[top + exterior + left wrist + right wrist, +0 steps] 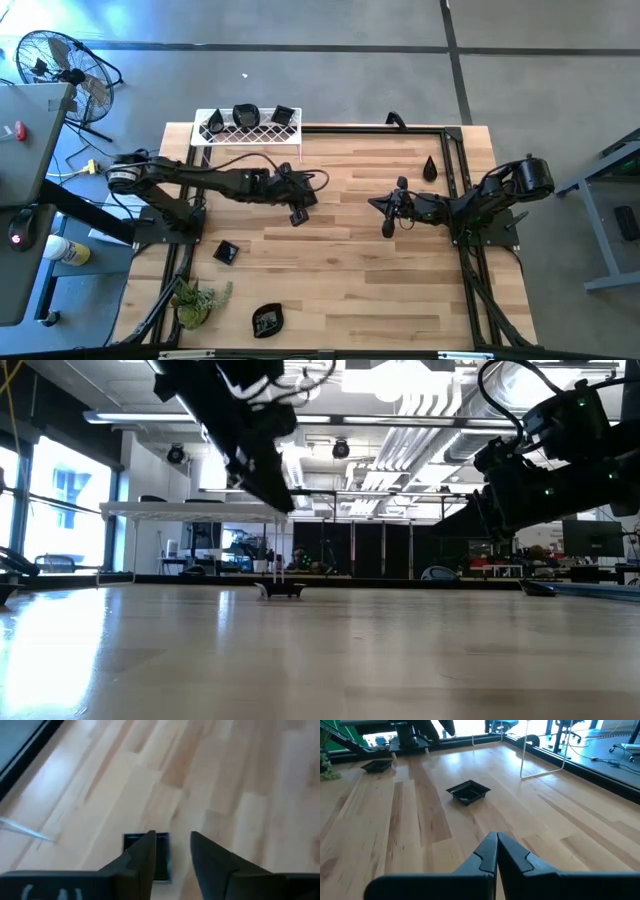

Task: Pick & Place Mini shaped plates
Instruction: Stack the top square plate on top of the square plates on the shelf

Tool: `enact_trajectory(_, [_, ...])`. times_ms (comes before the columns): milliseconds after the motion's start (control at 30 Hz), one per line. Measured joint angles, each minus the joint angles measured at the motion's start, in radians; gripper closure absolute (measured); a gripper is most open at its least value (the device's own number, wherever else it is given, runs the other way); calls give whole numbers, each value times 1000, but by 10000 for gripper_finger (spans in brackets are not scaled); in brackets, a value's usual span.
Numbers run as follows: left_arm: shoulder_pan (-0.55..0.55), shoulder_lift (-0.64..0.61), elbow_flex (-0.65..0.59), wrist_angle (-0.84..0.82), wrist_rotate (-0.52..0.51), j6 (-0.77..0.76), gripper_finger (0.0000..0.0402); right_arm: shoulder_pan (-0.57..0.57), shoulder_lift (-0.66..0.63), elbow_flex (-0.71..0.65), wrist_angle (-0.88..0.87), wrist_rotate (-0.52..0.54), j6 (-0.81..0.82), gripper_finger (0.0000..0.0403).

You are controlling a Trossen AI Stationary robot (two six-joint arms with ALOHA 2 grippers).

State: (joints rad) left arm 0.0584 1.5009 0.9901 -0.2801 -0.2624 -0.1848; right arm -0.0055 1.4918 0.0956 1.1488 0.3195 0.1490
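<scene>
The small square black plate is below my left gripper, which will close on the near-side edge (299,221) (169,856) of it, facing away from the white wire rack.
A small square black plate (298,217) lies flat on the wooden table near its middle. It also shows as the square plate (161,860) in the left wrist view. My left gripper (172,836) hangs open just above it, slanting down, and the low view shows its fingers clear of the plate (280,590). My right gripper (496,839) waits shut at the table's right, low over the wood, and holds nothing. Three more black plates sit on the white wire rack (248,132) at the far left. Other plates rest on the table: a square one (226,252), a leaf-shaped one (267,320) and a teardrop (430,168).
A small green plant (195,300) stands at the near left corner. A black frame (455,160) runs along the table's far and right sides. Bare wood lies between the two grippers and toward the near right.
</scene>
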Motion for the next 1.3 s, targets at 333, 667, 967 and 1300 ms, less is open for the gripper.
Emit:
enact_trajectory(333, [0, 97, -2, 4, 11, -4, 278, 0, 0, 1, -5, 6, 0, 396])
enact_trajectory(667, [0, 171, -2, 45, 49, -49, 278, 0, 0, 1, -7, 7, 0, 395])
enact_trajectory(967, [-2, 231, -2, 54, -22, -52, 278, 0, 0, 1, -7, 7, -1, 401])
enact_trajectory(1300, [-2, 232, -2, 43, 9, -53, 278, 0, 0, 1, -7, 7, -1, 395])
